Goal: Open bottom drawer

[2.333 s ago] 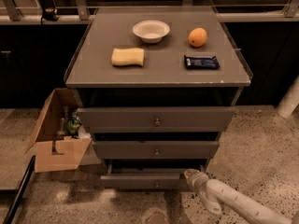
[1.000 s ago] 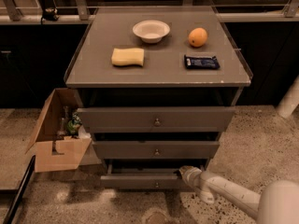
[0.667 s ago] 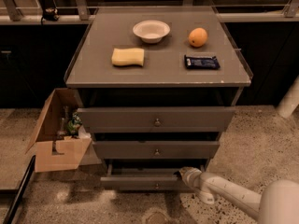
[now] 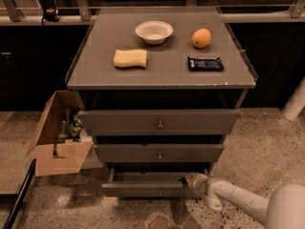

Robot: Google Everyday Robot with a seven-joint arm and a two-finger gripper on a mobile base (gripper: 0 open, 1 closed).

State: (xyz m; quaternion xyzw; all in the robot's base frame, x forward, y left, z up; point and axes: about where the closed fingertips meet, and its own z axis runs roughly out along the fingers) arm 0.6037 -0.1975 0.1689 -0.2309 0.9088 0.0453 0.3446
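Note:
My gripper needs to reach out over the floor just ahead of its knob (image 4: 160,216) with the bottom drawer's front. Then it will let go of that front.
The bottom drawer (image 4: 143,190) is the slimmest grey front, lowest on the cabinet, with a small round knob (image 4: 159,193) at its centre. It stands pulled out a little, and a dark gap shows behind its front. My gripper (image 4: 189,179) is at the right end of the drawer's top edge, reaching in from the lower right on a white arm (image 4: 238,202). It is to the right of the knob and slightly above it.
The middle drawer (image 4: 159,153) and top drawer (image 4: 159,123) sit above. On the cabinet top are a white bowl (image 4: 154,31), an orange (image 4: 201,37), a yellow sponge (image 4: 130,58) and a dark packet (image 4: 205,63). An open cardboard box (image 4: 57,147) stands on the floor to the left.
The bottom drawer front has come out a little toward the camera. My arm has shifted, and its white elbow now shows at the lower right corner.

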